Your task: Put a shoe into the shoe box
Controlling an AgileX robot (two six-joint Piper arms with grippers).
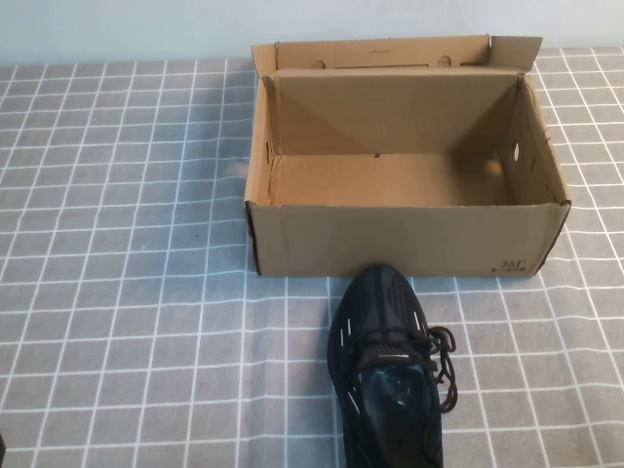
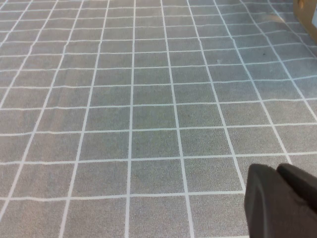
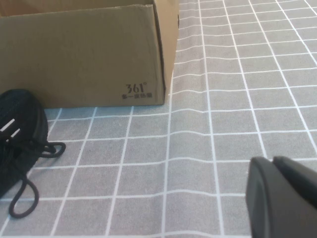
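The robot's right gripper needs to move to the black mesh shoe and close on the rim of the shoe's opening (image 1: 431, 378), next to the loose laces.
The black mesh shoe (image 1: 390, 370) lies on the checked cloth at the front centre, its toe almost touching the front wall of the brown cardboard shoe box (image 1: 400, 239). The box stands open with upright flaps and nothing inside it. The right wrist view shows the shoe's edge and laces (image 3: 20, 134) and the box corner with dark print (image 3: 84, 54). My right gripper (image 3: 273, 161) is shut and empty, low over the cloth to the right of the shoe. My left gripper (image 2: 277, 171) is shut and empty over bare cloth, far left of the box. Only the tip of my left gripper shows in the high view.
A grey cloth with a white grid (image 1: 127, 292) covers the table. A corner of the box (image 2: 308, 10) shows at the edge of the left wrist view. Loose laces (image 1: 447, 366) trail off the shoe's right side.
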